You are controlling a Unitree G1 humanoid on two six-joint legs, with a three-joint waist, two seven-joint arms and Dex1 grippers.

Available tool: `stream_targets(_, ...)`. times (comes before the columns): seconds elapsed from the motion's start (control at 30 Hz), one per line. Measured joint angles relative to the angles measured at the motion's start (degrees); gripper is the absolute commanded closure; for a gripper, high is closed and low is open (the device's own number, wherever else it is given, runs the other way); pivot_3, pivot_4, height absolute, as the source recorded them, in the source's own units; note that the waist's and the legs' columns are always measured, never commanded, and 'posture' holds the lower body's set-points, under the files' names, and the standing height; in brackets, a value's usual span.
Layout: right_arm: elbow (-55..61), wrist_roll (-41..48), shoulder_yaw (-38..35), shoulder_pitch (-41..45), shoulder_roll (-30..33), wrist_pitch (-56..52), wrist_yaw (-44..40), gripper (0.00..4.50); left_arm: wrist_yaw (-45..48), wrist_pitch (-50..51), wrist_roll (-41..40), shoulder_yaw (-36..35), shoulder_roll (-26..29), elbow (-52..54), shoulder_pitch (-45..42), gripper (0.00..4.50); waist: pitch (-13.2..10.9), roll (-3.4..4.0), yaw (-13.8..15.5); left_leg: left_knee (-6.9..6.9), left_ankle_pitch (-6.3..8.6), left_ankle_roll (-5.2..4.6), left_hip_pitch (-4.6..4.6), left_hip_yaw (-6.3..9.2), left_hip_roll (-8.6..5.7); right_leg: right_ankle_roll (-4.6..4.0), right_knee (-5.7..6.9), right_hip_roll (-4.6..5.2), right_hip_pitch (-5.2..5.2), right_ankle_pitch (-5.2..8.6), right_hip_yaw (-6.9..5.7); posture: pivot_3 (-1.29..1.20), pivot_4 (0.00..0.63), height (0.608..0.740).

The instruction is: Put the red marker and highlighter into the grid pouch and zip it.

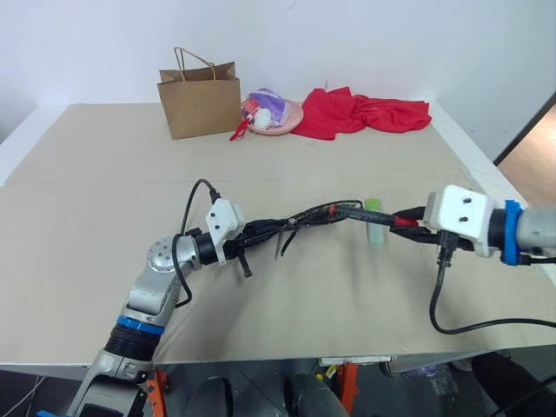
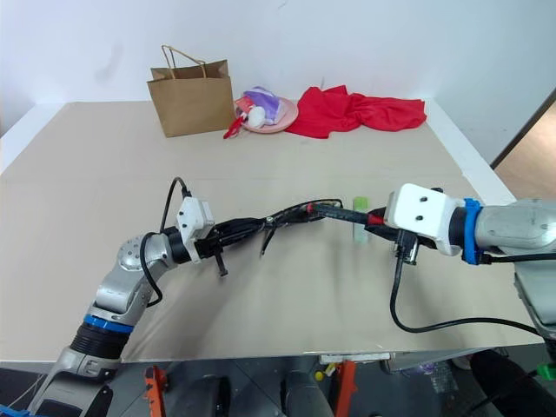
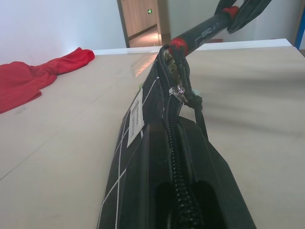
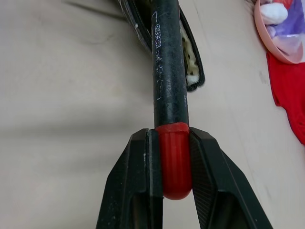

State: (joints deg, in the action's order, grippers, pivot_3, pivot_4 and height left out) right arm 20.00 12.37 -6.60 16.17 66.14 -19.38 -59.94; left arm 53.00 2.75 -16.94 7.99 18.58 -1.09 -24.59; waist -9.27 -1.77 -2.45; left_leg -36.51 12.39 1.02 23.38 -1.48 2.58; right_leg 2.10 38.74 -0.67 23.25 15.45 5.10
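Next, my right gripper releases the red marker lengthwise inside the open grid pouch (image 1: pixel 300 221) (image 4: pixel 164 19) that my left gripper holds.
My left gripper (image 1: pixel 252 233) is shut on one end of the grid pouch (image 1: pixel 291 221), a black pouch with white grid lines, and holds it above the table. The pouch's zipper (image 3: pixel 172 119) runs along its upper edge and gapes at the far end. My right gripper (image 4: pixel 172 138) is shut on the red end of the red marker (image 4: pixel 169 71). The marker's black barrel (image 1: pixel 369 213) points at the pouch, and its red cap (image 3: pixel 177 44) sits at the pouch's open mouth. The highlighter (image 1: pixel 377 233), pale with a green cap, lies on the table under the marker.
At the back of the table (image 1: pixel 104 191) stand a brown paper bag (image 1: pixel 201 100), a pink plate (image 1: pixel 291 120) with purple and white items, and a crumpled red cloth (image 1: pixel 360 113). The table's right edge (image 1: pixel 482 169) runs close to my right arm.
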Motion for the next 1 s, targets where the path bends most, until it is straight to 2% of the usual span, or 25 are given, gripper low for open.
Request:
stream_targets(0.17, -2.48, -2.50, 2.35, 0.84, 0.00, 2.25, -0.43, 4.00, -0.02, 0.00, 0.01, 0.02, 0.06, 0.08, 0.02, 4.50, 0.00, 0.00, -0.03, 0.00, 0.00, 0.00, -0.01, -0.02, 0.00, 0.00, 0.00, 0.00, 0.00, 0.00, 0.02, 0.00, 0.150, 0.740)
stream_targets(0.33, -7.30, -8.34, 11.38, 11.87, -1.17, 7.41, -3.78, 4.00, 0.14, 0.00, -0.01, 0.18, 0.18, 0.16, 0.13, 4.50, 0.00, 0.02, -0.18, -0.03, -0.01, 0.00, -0.09, -0.05, 0.06, -0.07, 0.10, -0.06, 0.01, -0.05, 0.04, 0.00, 0.150, 0.740)
stream_targets(0.5, -9.99, -12.90, 19.57, 20.27, -6.62, 8.28, -6.43, 4.00, 0.34, -0.17, 0.07, 0.52, 0.07, -0.13, -0.04, 4.50, 0.01, 0.02, -0.17, -0.04, -0.01, 0.01, -0.06, -0.07, 0.05, -0.15, 0.17, -0.05, 0.07, -0.07, 0.09, 0.00, 0.150, 0.740)
stream_targets(0.73, -10.19, -16.61, 24.35, 24.75, -12.84, 7.74, -8.51, 4.00, 0.29, -0.17, 0.20, 0.74, 0.10, -0.15, -0.04, 4.50, 0.01, 0.02, -0.02, -0.03, 0.01, 0.02, -0.01, -0.05, 0.01, -0.37, 0.18, 0.00, 0.08, -0.13, 0.05, 0.00, 0.150, 0.740)
stream_targets(0.77, -10.31, -17.00, 24.62, 25.13, -13.66, 7.66, -8.56, 3.20, 0.30, -0.17, 0.20, 0.74, 0.15, -0.14, -0.01, 4.50, 0.01, 0.02, -0.02, -0.03, 0.01, 0.02, -0.01, -0.04, 0.01, -0.37, 0.18, 0.00, 0.08, -0.13, 0.04, 0.00, 0.150, 0.740)
stream_targets(0.83, -10.68, -17.15, 24.97, 26.06, -15.51, 7.15, -8.76, 2.68, 0.24, -0.18, 0.20, 0.68, 0.32, -0.16, -0.02, 4.50, 0.01, 0.02, -0.07, -0.04, 0.01, 0.02, -0.03, -0.04, 0.03, -0.38, 0.20, -0.02, 0.08, -0.13, 0.04, 0.00, 0.150, 0.740)
stream_targets(0.9, -10.64, -17.10, 25.98, 26.69, -17.50, 6.90, -8.89, 1.55, 0.20, -0.18, 0.20, 0.86, 0.12, -0.16, -0.06, 4.50, 0.01, 0.02, -0.08, -0.05, 0.01, 0.02, -0.03, 0.00, 0.04, -0.38, 0.24, -0.03, 0.07, -0.13, -0.01, 0.00, 0.150, 0.740)
stream_targets(0.93, -10.70, -17.17, 26.11, 26.69, -17.87, 6.78, -8.76, 1.30, 0.16, -0.18, 0.21, 0.86, 0.14, -0.16, -0.06, 4.50, 0.00, 0.02, -0.07, -0.05, 0.00, 0.02, -0.02, 0.01, 0.04, -0.39, 0.24, -0.03, 0.09, -0.13, -0.03, 0.00, 0.150, 0.740)
stream_targets(1.0, -10.93, -17.57, 26.09, 26.68, -17.94, 6.88, -8.43, 0.40, 0.01, -0.18, 0.21, 0.85, 0.15, -0.15, -0.05, 4.50, 0.01, 0.02, -0.04, -0.05, 0.00, 0.02, -0.02, 0.01, 0.03, -0.41, 0.24, -0.02, 0.07, -0.14, -0.04, 0.00, 0.150, 0.740)
